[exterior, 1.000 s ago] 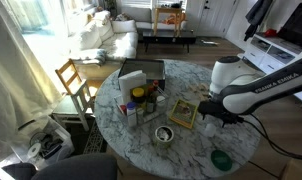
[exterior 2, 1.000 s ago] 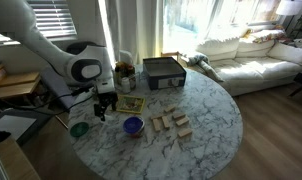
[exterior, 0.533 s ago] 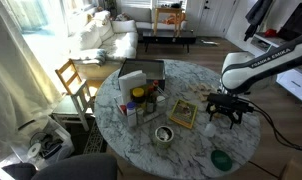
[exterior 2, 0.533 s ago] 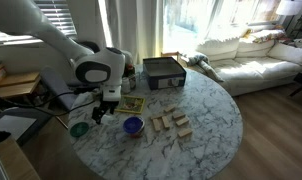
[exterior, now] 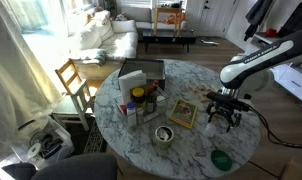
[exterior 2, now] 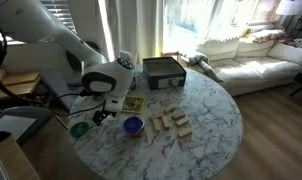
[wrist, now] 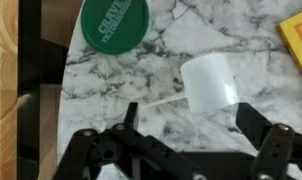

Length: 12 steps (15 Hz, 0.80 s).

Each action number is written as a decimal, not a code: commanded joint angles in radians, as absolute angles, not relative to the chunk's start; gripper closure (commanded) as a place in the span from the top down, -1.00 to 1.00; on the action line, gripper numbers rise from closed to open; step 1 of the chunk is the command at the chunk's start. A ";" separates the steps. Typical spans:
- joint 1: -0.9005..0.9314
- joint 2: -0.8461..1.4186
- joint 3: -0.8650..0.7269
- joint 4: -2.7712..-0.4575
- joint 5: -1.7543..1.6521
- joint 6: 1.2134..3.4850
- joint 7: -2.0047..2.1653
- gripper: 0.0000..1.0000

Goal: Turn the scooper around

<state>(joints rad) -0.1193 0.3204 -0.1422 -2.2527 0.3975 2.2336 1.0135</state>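
Observation:
The scooper's cup is lying on its side, so my gripper should grab the thin handle (wrist: 179, 97) close to the cup and turn the cup until it is upright.
A small blue-purple round tub stands on the marble table, between the yellow book (exterior 2: 131, 103) and the wooden blocks (exterior 2: 171, 123). My gripper (exterior 2: 101, 113) hangs over the table beside the book, apart from the tub; it also shows in an exterior view (exterior: 226, 117). In the wrist view the gripper (wrist: 191, 118) is open and empty. Just beyond the jaws the scooper, a white translucent cup-shaped piece (wrist: 209, 82) with a thin handle, lies on the marble.
A green round dish (wrist: 116, 22) sits near the table edge, seen in both exterior views (exterior: 222, 158) (exterior 2: 79, 129). A shiny round tin (exterior: 164, 134), jars (exterior: 138, 100), a dark box (exterior 2: 163, 72) and a chair (exterior: 73, 80) are around.
The arm has swung and its elbow has risen. The gripper has shifted slightly away from the book and lower toward the table. It stays open.

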 commanded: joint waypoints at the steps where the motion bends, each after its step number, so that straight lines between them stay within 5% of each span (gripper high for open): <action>1: -0.141 0.361 -0.145 -2.222 0.468 2.228 1.004 1.00; 6: -0.144 0.387 -0.164 -2.200 0.464 2.193 1.061 0.51; 12: -0.163 0.415 -0.153 -2.171 0.509 2.098 1.053 0.28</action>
